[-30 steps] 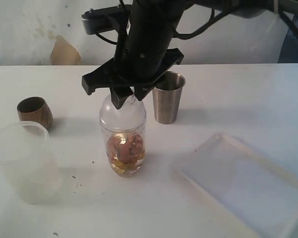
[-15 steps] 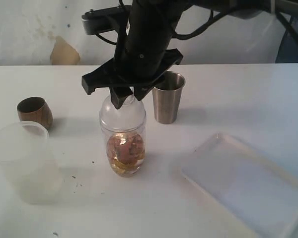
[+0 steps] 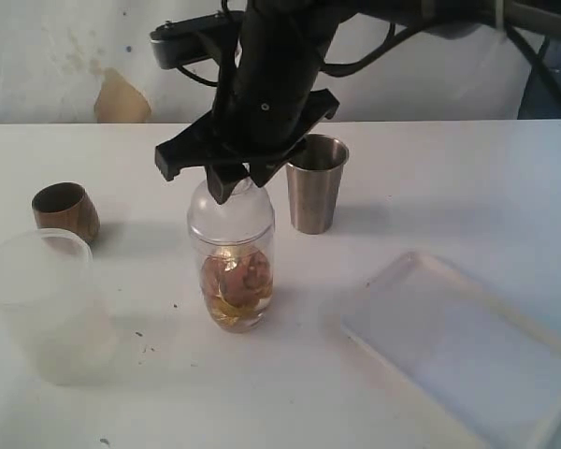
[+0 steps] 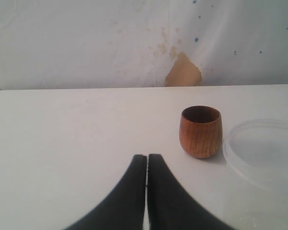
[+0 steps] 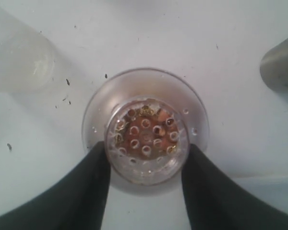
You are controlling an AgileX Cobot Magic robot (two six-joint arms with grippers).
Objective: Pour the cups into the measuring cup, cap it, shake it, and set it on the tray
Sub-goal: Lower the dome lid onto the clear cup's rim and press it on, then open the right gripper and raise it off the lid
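The lid's top is all that my right gripper holds, so it should open, come in lower and take the measuring cup (image 3: 236, 282) around its body before shaking it.
The clear measuring cup (image 3: 231, 281) stands mid-table with brown and gold bits at its bottom. A clear domed lid (image 3: 230, 210) with a perforated top (image 5: 145, 132) sits on it. My right gripper (image 3: 238, 190) comes down from above, its two black fingers pressed against either side of the lid's top (image 5: 145, 148). The brown wooden cup (image 3: 65, 212) and the frosted plastic cup (image 3: 47, 304) stand at the left. My left gripper (image 4: 147, 157) is shut on nothing, low over the table near the wooden cup (image 4: 200, 132). The white tray (image 3: 467, 346) lies at the front right.
A steel tumbler (image 3: 316, 182) stands just behind and to the right of the measuring cup, close to my right arm. Small dark crumbs dot the table around the cup. A stained white wall runs behind the table.
My right arm has shifted very slightly down over the lid. The measuring cup, the cups and the tray stay where they were.
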